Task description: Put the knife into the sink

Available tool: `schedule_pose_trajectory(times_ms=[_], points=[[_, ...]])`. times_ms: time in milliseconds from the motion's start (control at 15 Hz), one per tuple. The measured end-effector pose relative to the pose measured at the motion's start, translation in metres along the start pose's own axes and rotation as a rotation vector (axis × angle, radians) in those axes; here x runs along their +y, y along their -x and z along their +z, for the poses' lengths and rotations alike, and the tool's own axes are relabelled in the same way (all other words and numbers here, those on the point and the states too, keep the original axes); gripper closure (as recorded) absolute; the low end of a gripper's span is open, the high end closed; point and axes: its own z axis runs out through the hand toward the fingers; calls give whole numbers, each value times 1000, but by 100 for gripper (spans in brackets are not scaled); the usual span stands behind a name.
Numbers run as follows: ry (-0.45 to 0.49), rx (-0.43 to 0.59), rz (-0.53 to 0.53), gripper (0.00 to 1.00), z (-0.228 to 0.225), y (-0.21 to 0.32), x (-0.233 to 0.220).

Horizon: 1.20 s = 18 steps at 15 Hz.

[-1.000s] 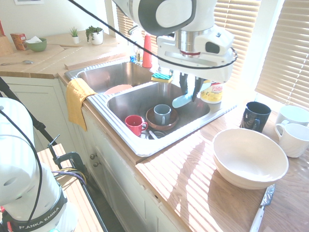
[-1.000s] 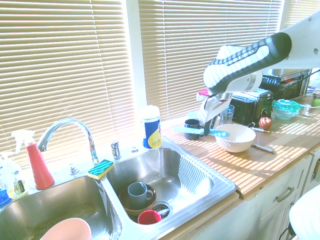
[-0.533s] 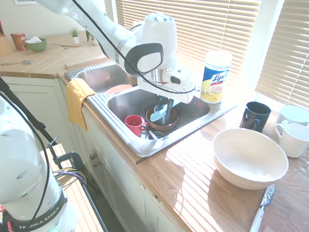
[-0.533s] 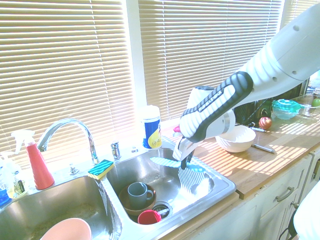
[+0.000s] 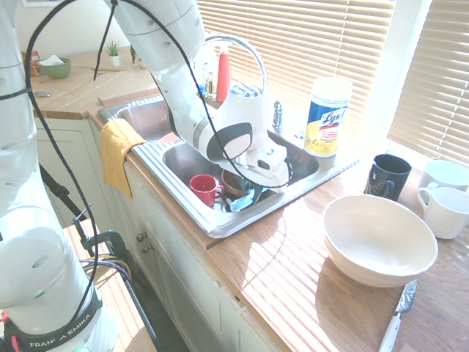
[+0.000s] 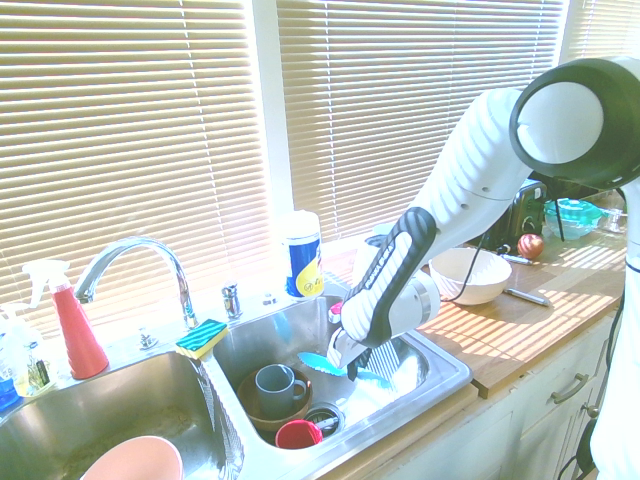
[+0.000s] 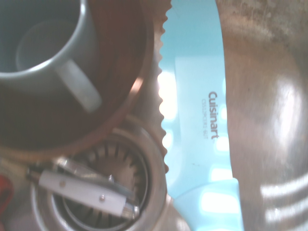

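I should let go of the turquoise knife on the bottom of the sink [image 6: 330, 402] [image 7: 177, 156] beside the drain, next to the brown bowl.
The turquoise knife [image 6: 330, 366] hangs low inside the right basin of the steel sink [image 6: 441, 384], just above its floor. My gripper [image 6: 353, 364] is shut on the knife near its handle end, and the blade points toward the grey mug [image 6: 278, 384]. In the wrist view the serrated blade [image 7: 197, 96] lies beside the brown bowl [image 7: 126, 72] and over the edge of the drain [image 7: 113, 195]. In the first exterior view my wrist [image 5: 233, 141] hides part of the basin, and the dark fingers show below it at the knife; the sink rim [image 5: 220, 224] shows in front.
The basin holds a red mug [image 5: 205, 188], the grey mug in the brown bowl, and a white-handled utensil [image 7: 82, 190] in the drain. On the counter stand a white bowl [image 5: 379, 238], a black mug [image 5: 387, 176], white mugs [image 5: 443, 198] and a wipes canister [image 5: 327, 117]. A faucet [image 6: 130, 260] stands behind.
My arm has swung from above the sink's counter side down into the right basin, carrying the knife from high in the air to just above the basin floor.
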Motion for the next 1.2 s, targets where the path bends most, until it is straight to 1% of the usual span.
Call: schedule_pose_trajectory(times_ms=[133,400,667,800,867,1200], points=[[0,1,2,100,6,4,-9],[28,-35,19,100,45,20,-9],[40,-44,26,100,55,22,-9],[50,-54,30,100,67,27,-6],[57,-64,36,0,74,31,-4],[58,-69,68,0,79,35,-2]])
